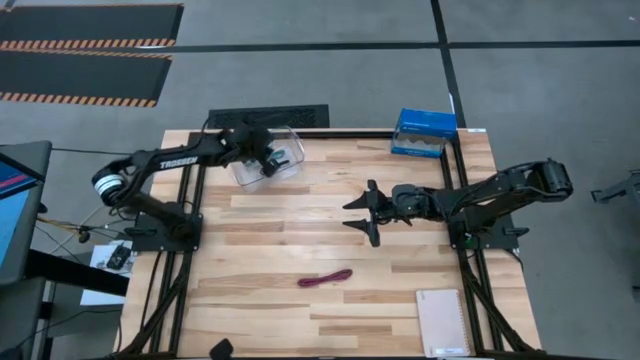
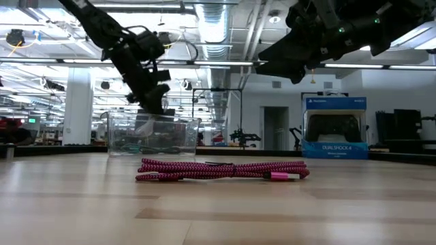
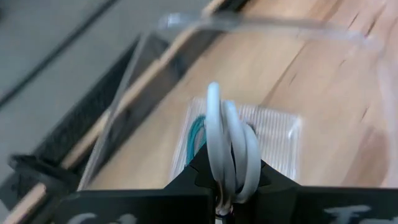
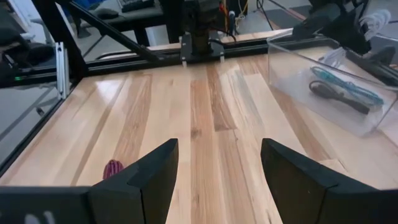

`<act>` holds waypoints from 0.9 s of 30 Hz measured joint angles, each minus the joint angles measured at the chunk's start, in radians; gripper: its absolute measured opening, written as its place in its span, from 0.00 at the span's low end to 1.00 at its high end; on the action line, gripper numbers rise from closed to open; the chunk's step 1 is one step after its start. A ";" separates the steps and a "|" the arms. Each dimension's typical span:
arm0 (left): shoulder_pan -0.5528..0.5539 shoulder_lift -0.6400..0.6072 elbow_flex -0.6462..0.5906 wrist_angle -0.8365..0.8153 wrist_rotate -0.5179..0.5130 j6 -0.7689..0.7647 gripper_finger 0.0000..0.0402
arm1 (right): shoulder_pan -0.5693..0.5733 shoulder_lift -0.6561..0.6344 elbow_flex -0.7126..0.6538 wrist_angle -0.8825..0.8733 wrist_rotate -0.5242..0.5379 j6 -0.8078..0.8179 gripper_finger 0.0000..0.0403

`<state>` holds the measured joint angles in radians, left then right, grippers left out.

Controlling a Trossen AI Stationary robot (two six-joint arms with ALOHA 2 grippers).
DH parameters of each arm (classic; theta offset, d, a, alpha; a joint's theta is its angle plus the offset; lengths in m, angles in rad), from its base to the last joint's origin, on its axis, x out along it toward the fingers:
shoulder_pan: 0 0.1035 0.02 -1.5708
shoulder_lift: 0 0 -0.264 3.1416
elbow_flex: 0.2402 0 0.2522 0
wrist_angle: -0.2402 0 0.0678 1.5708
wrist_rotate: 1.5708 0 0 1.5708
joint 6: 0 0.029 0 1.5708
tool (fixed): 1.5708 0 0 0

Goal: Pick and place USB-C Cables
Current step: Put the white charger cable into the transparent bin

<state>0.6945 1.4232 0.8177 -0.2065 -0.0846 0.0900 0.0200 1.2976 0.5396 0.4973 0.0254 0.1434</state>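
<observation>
Next, I let go of the white-grey cable, now hanging over the container, with my left gripper on the bottom of the clear plastic container, beside the teal cord (image 1: 270, 171).
My left gripper (image 1: 270, 158) hangs over the clear plastic container (image 1: 248, 172) at the table's far left, shut on the white-grey USB-C cable (image 3: 227, 146). A black cable (image 4: 336, 96) and a teal cord (image 4: 345, 84) lie on the container's floor. The dark red-maroon cable (image 1: 325, 278) lies bundled flat on the wood near the table's middle, toward the near edge; it also shows in the low view (image 2: 221, 170). My right gripper (image 1: 358, 215) hovers open above the table's middle, to the far right of the maroon cable, touching nothing. My left gripper pinches the white-grey cable's bundled loops (image 3: 219, 177) between its two fingers, coming from above and pointing down into the container. The loops stick out past the fingertips over the container's floor. The bundle is lifted clear of the floor as far as I can see.
A blue boxed game controller (image 1: 425, 130) stands at the far right edge. A pale notebook (image 1: 443, 322) lies at the near right corner. Bare wood spreads between the container and the maroon cable. Black frame rails (image 1: 470, 270) run along the table's sides.
</observation>
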 joint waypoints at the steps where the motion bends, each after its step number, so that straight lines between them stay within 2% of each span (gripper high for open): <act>1: 0.013 0.017 0.015 -0.027 0.014 0.005 0.00 | 0.000 0.000 0.000 0.000 0.000 0.000 0.63; 7: 0.044 0.096 0.141 -0.200 -0.030 0.059 0.00 | 0.000 0.000 0.000 0.002 0.000 0.001 0.63; 15: 0.039 0.178 0.281 -0.351 -0.006 0.072 0.00 | 0.000 0.000 0.000 0.002 0.000 0.009 0.63; 19: 0.039 0.220 0.306 -0.415 -0.006 0.090 0.00 | 0.000 0.000 0.000 0.000 0.000 0.009 0.63; 27: 0.036 0.294 0.306 -0.438 -0.008 0.091 0.00 | 0.000 0.000 0.000 -0.008 0.000 0.014 0.63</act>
<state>0.7300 1.7168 1.1240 -0.6442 -0.0925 0.1814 0.0199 1.2976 0.5400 0.4888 0.0257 0.1574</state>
